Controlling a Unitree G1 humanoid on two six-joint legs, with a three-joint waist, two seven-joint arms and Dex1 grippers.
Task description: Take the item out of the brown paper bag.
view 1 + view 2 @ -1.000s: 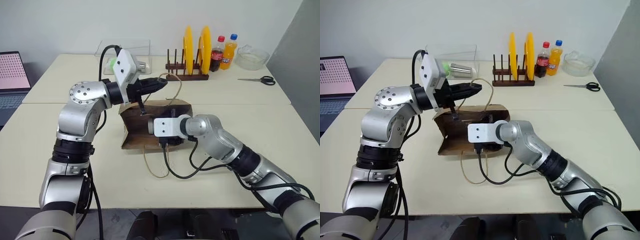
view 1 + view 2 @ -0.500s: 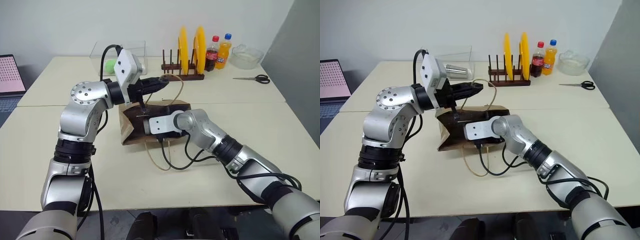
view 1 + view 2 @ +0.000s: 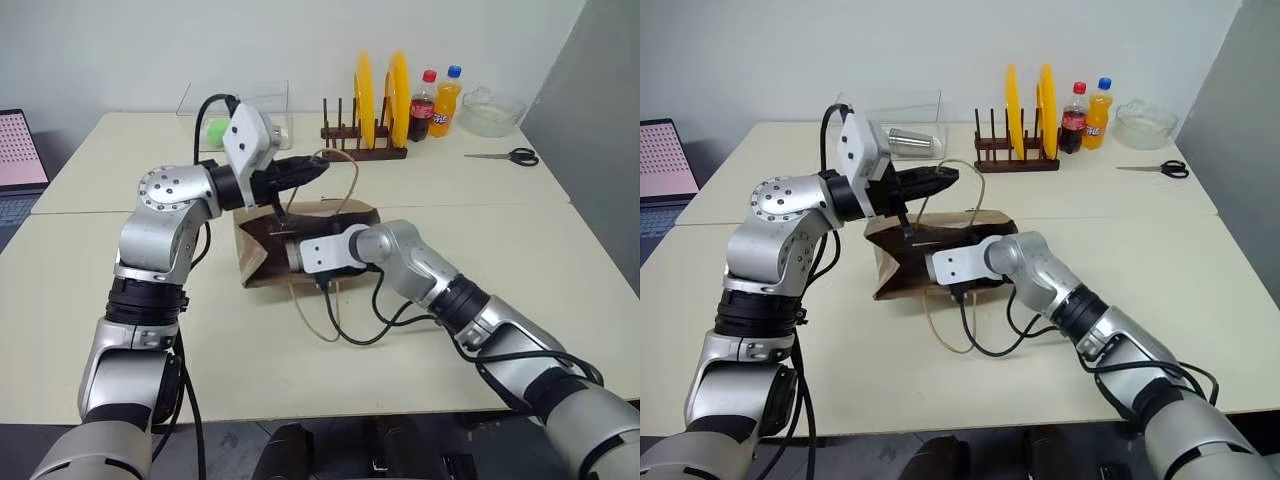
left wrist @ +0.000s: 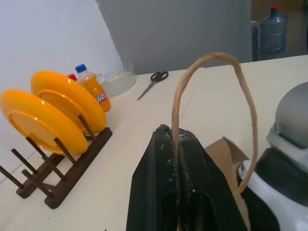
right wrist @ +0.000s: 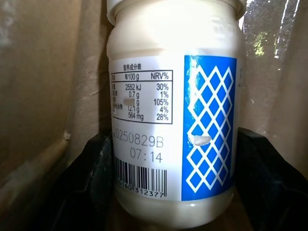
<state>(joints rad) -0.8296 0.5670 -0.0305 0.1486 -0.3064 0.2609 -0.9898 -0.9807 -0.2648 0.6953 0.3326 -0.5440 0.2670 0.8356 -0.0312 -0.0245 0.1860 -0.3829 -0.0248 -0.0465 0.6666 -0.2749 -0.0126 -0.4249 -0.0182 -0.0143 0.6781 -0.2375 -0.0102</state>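
My right gripper is going to let go of the white jar on the table [image 3: 441, 231] beside the bag, below the orange-drink bottle. The jar is still inside the paper bag.
The brown paper bag [image 3: 256, 262] lies on its side on the table, with its mouth towards my right arm. My left gripper [image 3: 318, 168] is shut on the bag's upper loop handle [image 4: 211, 57] and holds it up. My right hand [image 3: 320, 254] reaches into the bag's mouth. Inside, the item [image 5: 144, 96] is a white jar with a blue diamond-patterned label and a barcode. My right gripper [image 5: 175, 137] has one black finger [image 5: 94, 183] pressed against each side of the jar. The second handle [image 3: 315, 322] lies slack on the table.
At the back stand a wooden plate rack [image 3: 365, 152] with two yellow plates, a cola bottle [image 3: 425, 95], an orange-drink bottle [image 3: 447, 98] and a glass bowl [image 3: 487, 110]. Scissors [image 3: 500, 156] lie to the right. A clear box [image 3: 240, 105] and a laptop [image 3: 18, 150] are on the left.
The head view has shifted a little. Both hands stay about where they were: the left holds the handle up and the right stays in the bag's mouth.
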